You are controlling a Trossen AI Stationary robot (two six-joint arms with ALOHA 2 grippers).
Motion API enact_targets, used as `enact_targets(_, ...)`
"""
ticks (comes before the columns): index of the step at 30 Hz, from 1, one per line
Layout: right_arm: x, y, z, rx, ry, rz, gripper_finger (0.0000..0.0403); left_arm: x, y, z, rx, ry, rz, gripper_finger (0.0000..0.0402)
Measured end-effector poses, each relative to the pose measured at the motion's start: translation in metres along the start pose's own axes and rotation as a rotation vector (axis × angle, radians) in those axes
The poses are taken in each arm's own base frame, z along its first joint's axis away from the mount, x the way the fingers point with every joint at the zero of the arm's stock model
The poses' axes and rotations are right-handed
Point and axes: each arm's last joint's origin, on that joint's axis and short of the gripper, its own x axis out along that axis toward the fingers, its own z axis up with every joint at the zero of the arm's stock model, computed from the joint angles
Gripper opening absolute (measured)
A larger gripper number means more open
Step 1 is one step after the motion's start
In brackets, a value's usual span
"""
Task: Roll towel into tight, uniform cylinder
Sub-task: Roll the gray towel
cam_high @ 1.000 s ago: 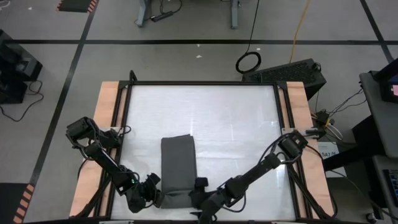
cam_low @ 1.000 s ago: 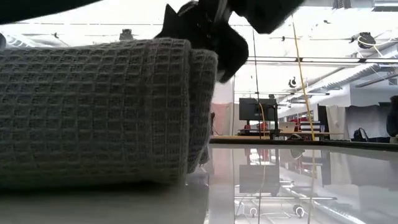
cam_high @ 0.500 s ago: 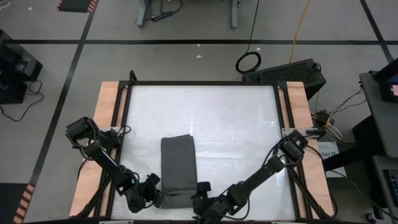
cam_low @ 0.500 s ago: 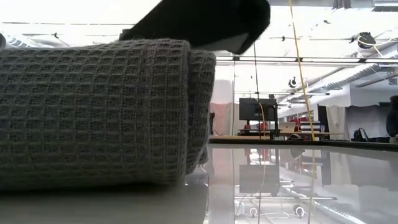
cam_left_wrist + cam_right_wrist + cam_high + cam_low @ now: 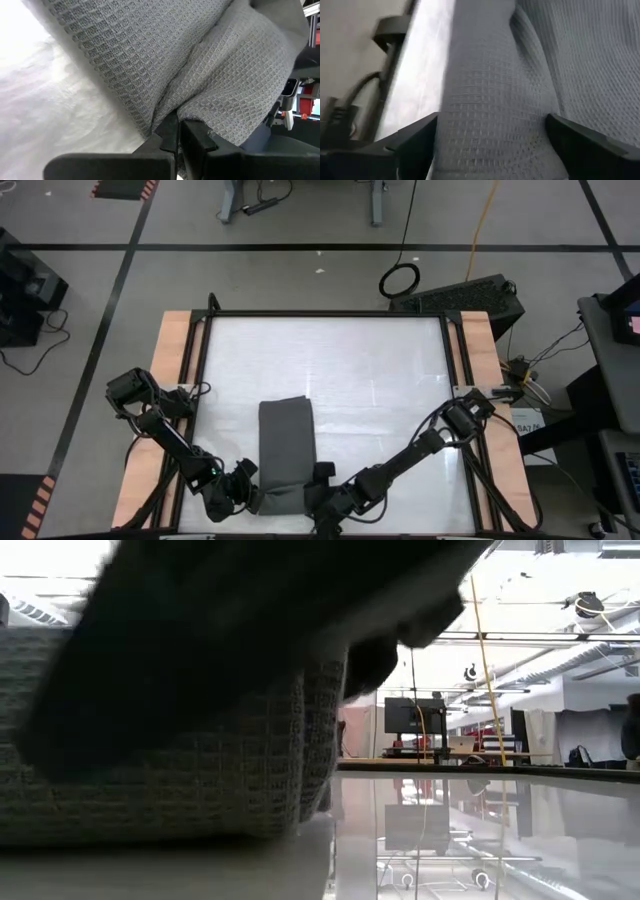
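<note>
The left gripper pinches just the thick towel fold's inner edge, so it should open, then close around the fold's bulging end [image 5: 226, 118].
The dark grey waffle-weave towel [image 5: 285, 442] lies as a narrow folded strip near the table's front edge, and its near end bulges into a thick fold [image 5: 200, 790]. My left gripper [image 5: 250, 498] is at the towel's near left corner, shut on the cloth. My right gripper [image 5: 322, 478] is at the near right side, wide open. Its two fingers [image 5: 415, 142] stand on either side of the towel's bulging near end [image 5: 490, 100]. In the low view its dark body covers much of the towel. My left gripper pinches a raised fold of the towel [image 5: 170, 107] at the near left corner between its two shut fingers. It comes slanting down from the table's near left. The towel lies on the table. Whether my right gripper's open fingers touch the towel, I cannot tell.
The white table top [image 5: 330, 360] stretches beyond the towel toward the far edge. Wooden side boards [image 5: 172, 380] and a black frame border it. A dark box [image 5: 460, 295] and a cable loop [image 5: 400, 278] lie on the floor past the far right corner.
My right gripper has hardly moved across the table. It has come down over the towel's near right end, and it now fills much of the low view. It has stayed open. The towel has not moved.
</note>
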Motion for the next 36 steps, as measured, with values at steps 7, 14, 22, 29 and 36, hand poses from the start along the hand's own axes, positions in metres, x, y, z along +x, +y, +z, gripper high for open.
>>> enact_targets(7,0.006,-0.014,0.004,0.039,0.045,0.054,0.0322,0.000,0.000,0.000,0.009,0.000,-0.001,0.0015)
enact_targets(14,0.016,-0.026,0.004,0.052,0.114,0.152,0.0259,-0.001,-0.001,0.000,0.031,0.001,-0.004,0.0020)
enact_targets(22,0.019,-0.032,0.004,0.055,0.137,0.156,0.0218,-0.025,-0.011,0.004,0.220,0.071,0.001,0.0109)
enact_targets(29,0.020,-0.035,0.004,0.073,0.154,0.177,0.0196,-0.079,-0.029,0.019,0.448,0.153,0.045,0.0161)
enact_targets(36,0.020,-0.034,0.004,0.089,0.163,0.191,0.0185,-0.099,-0.086,0.008,0.766,-0.104,-0.252,0.0165)
